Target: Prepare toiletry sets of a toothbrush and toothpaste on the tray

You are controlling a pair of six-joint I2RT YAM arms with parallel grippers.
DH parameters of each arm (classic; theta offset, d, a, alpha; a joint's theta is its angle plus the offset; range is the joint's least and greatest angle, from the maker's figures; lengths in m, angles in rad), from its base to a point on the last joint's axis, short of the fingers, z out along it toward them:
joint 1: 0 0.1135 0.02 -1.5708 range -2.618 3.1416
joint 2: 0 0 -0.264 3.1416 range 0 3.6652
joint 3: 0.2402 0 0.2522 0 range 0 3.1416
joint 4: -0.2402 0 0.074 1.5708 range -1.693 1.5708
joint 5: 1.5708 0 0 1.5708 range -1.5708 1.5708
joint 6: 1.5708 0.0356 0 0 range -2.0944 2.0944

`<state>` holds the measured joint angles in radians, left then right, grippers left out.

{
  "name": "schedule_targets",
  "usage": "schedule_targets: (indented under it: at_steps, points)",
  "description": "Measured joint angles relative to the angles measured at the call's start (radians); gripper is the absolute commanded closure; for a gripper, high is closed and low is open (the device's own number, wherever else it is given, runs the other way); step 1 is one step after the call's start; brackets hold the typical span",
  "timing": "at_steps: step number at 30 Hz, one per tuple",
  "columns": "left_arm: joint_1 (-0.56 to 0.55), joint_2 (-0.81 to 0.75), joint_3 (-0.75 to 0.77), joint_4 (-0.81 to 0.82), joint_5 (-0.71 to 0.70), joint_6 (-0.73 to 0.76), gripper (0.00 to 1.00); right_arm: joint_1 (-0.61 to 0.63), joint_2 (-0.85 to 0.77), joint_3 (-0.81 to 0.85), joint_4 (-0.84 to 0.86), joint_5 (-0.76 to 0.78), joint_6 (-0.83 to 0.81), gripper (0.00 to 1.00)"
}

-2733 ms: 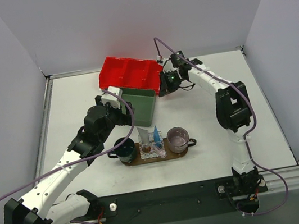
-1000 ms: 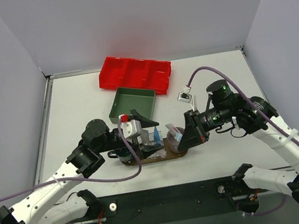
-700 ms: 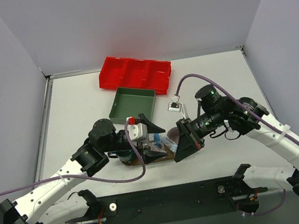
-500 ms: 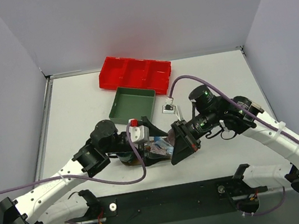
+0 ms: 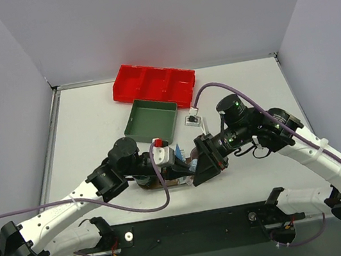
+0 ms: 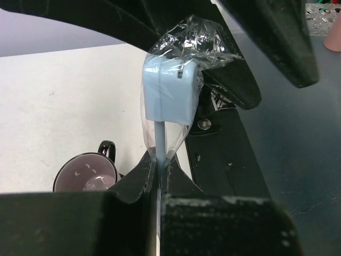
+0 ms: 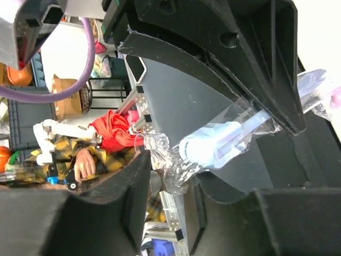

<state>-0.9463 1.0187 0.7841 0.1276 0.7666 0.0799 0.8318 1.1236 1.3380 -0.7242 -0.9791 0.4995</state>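
Observation:
The robot's right gripper has only the loose end of the toothbrush's wrap, so it should open and grip the toothbrush's thick end (image 7: 206,146) before the left gripper opens.
A pale blue-and-white toothbrush (image 6: 168,90) in clear crinkled wrap hangs in the air above the tray (image 5: 164,184). My left gripper (image 6: 159,160) is shut on its thin stem, with the thick end sticking out past the fingertips. My right gripper (image 7: 170,181) meets it tip to tip. Its jaws stand a little apart, and the loose end of the toothbrush's (image 7: 218,144) wrap lies between them. From above, the left gripper (image 5: 186,166) and the right gripper (image 5: 197,175) cover most of the tray. The tubes are mostly hidden.
A mauve mug (image 6: 85,173) with a dark handle sits below the grippers. A dark mug (image 5: 140,177) stands at the tray's left end. The green box (image 5: 151,119) and the red divided bin (image 5: 154,85) lie behind. The black base rail (image 5: 192,225) runs along the near edge.
The right gripper carried the wrapped toothbrush left over the tray to the left gripper. The left gripper, open before, has closed on it. The right jaws have parted slightly.

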Motion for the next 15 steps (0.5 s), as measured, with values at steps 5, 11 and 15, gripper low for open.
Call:
schedule_targets:
  at_steps: [5,11,15]
  points:
    - [0.002,0.0,0.0,0.0,-0.015,-0.001,1.0,0.001,-0.007,0.022,-0.01,0.037,-0.001,0.43]
    - [0.002,0.0,0.0,0.002,-0.026,-0.008,1.0,0.0,-0.051,0.106,-0.063,0.148,-0.045,0.4]
    - [0.002,-0.001,0.0,0.005,-0.026,-0.016,1.0,0.003,-0.108,0.167,-0.098,0.298,-0.093,0.44]
